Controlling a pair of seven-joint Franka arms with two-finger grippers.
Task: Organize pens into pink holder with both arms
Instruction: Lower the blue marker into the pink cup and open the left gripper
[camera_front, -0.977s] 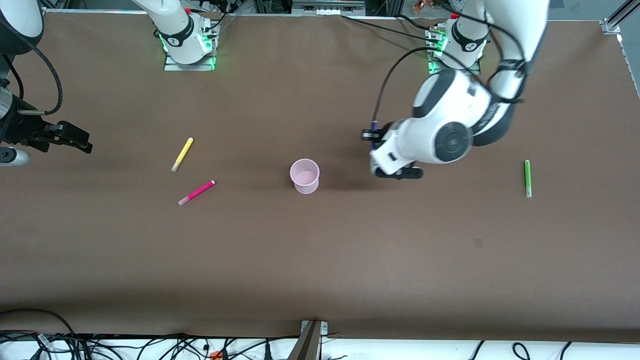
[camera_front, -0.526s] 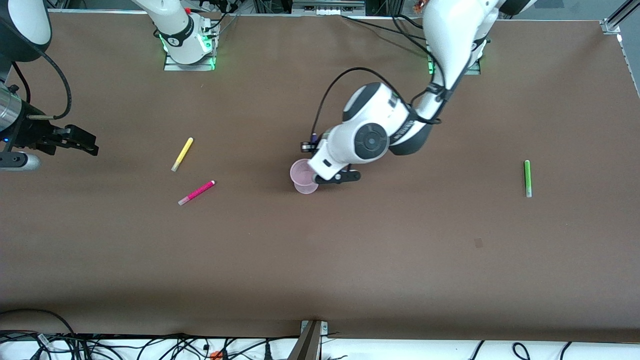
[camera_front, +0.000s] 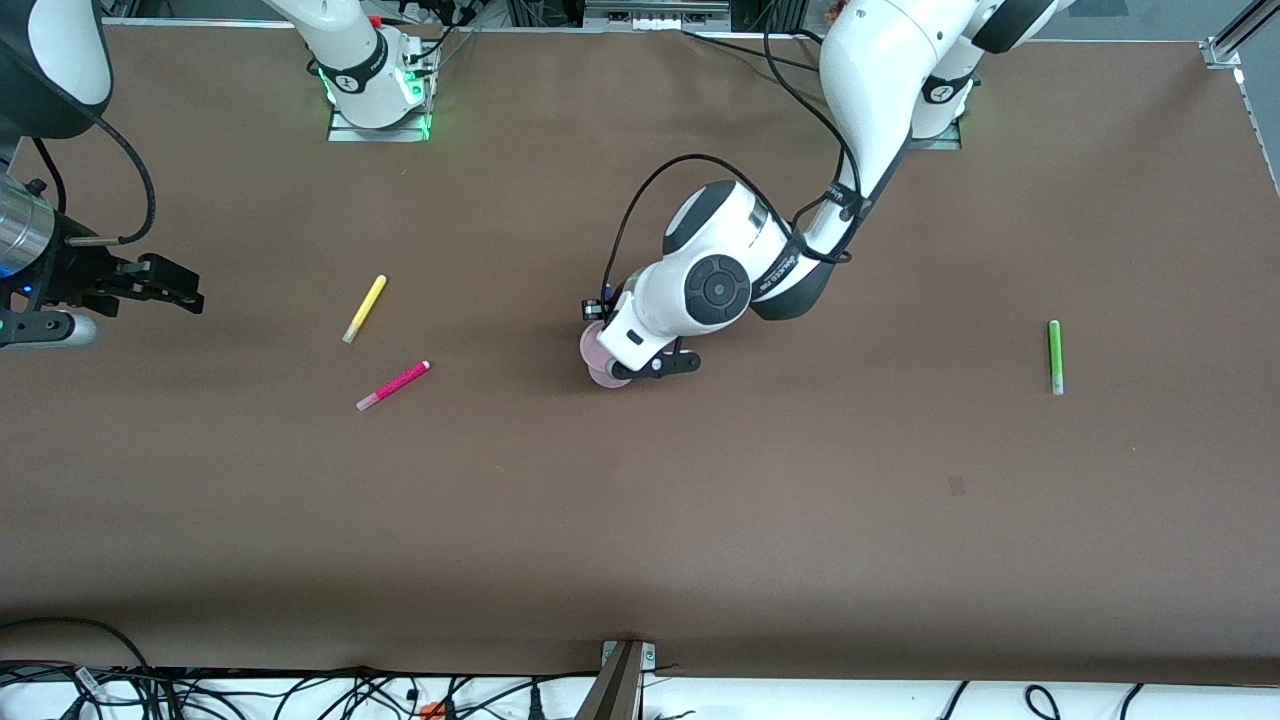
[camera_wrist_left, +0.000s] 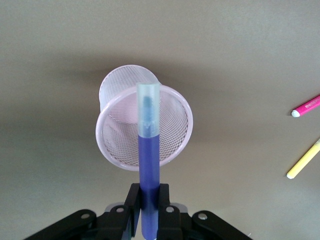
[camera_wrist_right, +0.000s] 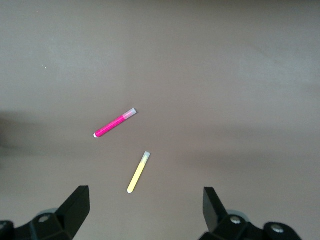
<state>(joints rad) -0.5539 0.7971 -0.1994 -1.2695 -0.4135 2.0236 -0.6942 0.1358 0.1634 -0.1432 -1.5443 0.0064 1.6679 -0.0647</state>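
Note:
My left gripper is to let go of the purple pen, now at the pink holder's mouth, inside the opening of the pink holder (camera_front: 601, 344) (camera_wrist_left: 148, 131), so it leans against the holder's rim.
My left gripper (camera_wrist_left: 149, 192) is shut on the purple pen (camera_wrist_left: 149, 160), which points pale end first at the mouth of the pink holder (camera_wrist_left: 116, 137). From the front, the left wrist covers part of the pink holder (camera_front: 598, 368) at mid-table. The yellow pen (camera_front: 365, 308) and the magenta pen (camera_front: 393, 386) lie flat toward the right arm's end. The green pen (camera_front: 1054, 356) lies toward the left arm's end. My right gripper (camera_front: 176, 285) hangs open and empty over the table's right-arm end, with the yellow pen (camera_wrist_right: 138, 172) and magenta pen (camera_wrist_right: 115, 123) in its wrist view.
Both arm bases (camera_front: 375, 95) stand along the edge farthest from the front camera. Loose cables (camera_front: 300, 690) and a metal bracket (camera_front: 625, 660) sit at the near edge. Brown tabletop (camera_front: 800, 500) spreads between the pens.
The left arm has swung from the left-arm side to over the pink holder, carrying the purple pen. The right gripper has drifted slightly toward the yellow pen.

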